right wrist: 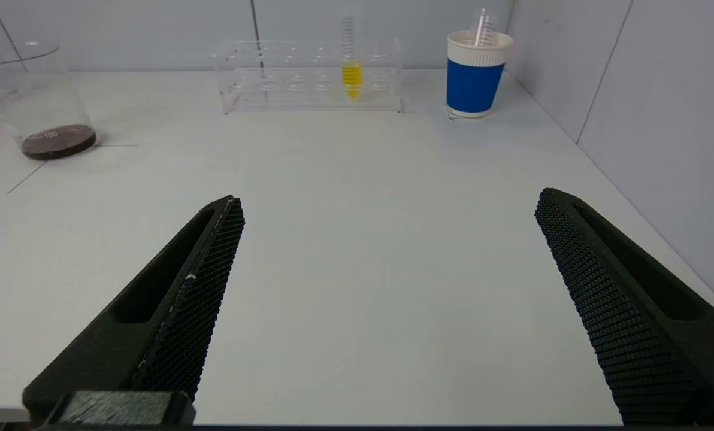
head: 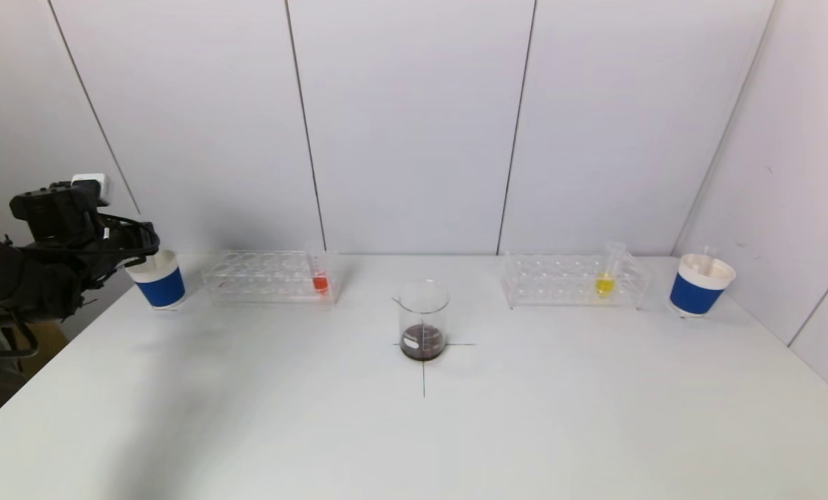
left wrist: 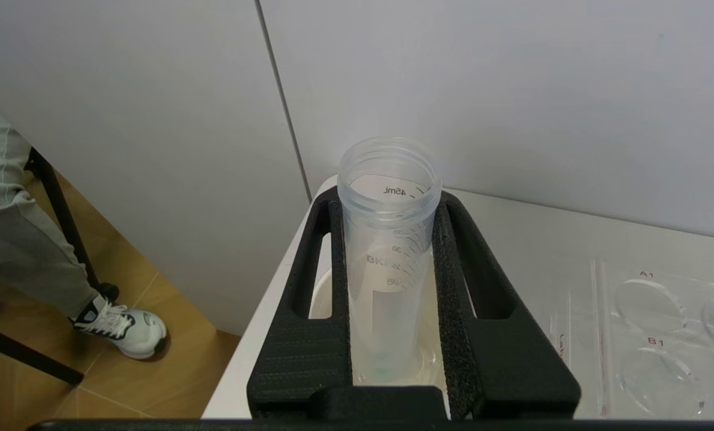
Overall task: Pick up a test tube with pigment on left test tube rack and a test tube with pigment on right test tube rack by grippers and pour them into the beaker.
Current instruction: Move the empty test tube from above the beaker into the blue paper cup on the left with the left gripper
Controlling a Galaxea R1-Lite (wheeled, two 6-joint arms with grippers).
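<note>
Next, I release the empty test tube from my left gripper inside the blue-and-white paper cup [head: 158, 268] [left wrist: 392, 352] near the rack of the red pigment.
My left gripper [left wrist: 387, 200] is shut on an empty clear test tube [left wrist: 388, 239], held upright with its lower end inside the left paper cup [left wrist: 320, 299]. In the head view that gripper [head: 142, 248] is at the table's far left, over the blue-and-white cup [head: 160, 283]. A tube with red pigment [head: 320, 281] stands in the left rack [head: 261, 278]. A tube with yellow pigment [head: 604, 281] stands in the right rack [head: 567, 281]. The glass beaker [head: 424, 319] holds dark liquid at the table's centre. My right gripper [right wrist: 387, 203] is open and empty, low over bare table, out of the head view.
A second blue-and-white paper cup [head: 700, 285] with an empty tube in it stands at the far right, beside the right wall. A person's leg and shoe [left wrist: 123, 329] are on the floor past the table's left edge. The white wall runs close behind the racks.
</note>
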